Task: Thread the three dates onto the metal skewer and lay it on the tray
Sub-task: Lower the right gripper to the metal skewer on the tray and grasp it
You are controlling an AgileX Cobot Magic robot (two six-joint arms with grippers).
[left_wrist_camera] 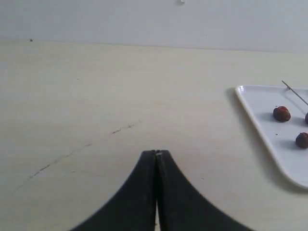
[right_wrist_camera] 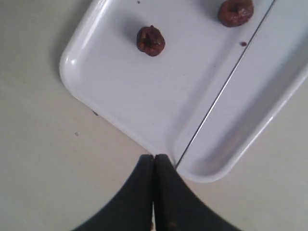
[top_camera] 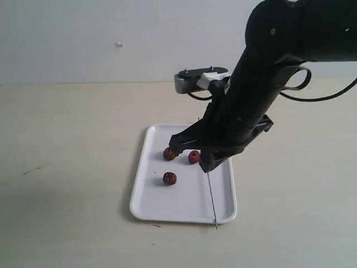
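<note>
My right gripper is going to close on the metal skewer's front part (top_camera: 212, 197) (right_wrist_camera: 206, 118), just a little way in from its end over the front rim of the white tray.
The white tray (top_camera: 146, 192) lies in the middle of the table. Three dates rest loose on it: one (top_camera: 169, 153) at the back left, one (top_camera: 193, 157) beside it and one (top_camera: 169, 178) nearer the front. The metal skewer (top_camera: 212, 201) lies along the tray's right side, its tip over the front rim. My right gripper (top_camera: 207, 166) hangs above the tray, shut and empty; in the right wrist view its tips (right_wrist_camera: 154, 157) sit just beside the skewer (right_wrist_camera: 226, 84) end at the tray (right_wrist_camera: 144, 101) corner. My left gripper (left_wrist_camera: 156, 153) is shut and empty over bare table, well away from the tray (left_wrist_camera: 260, 103).
The right arm's black body (top_camera: 262, 84) stretches in from the upper right and hides the tray's back right part. A pale wall stands behind the beige table (top_camera: 67, 167).
</note>
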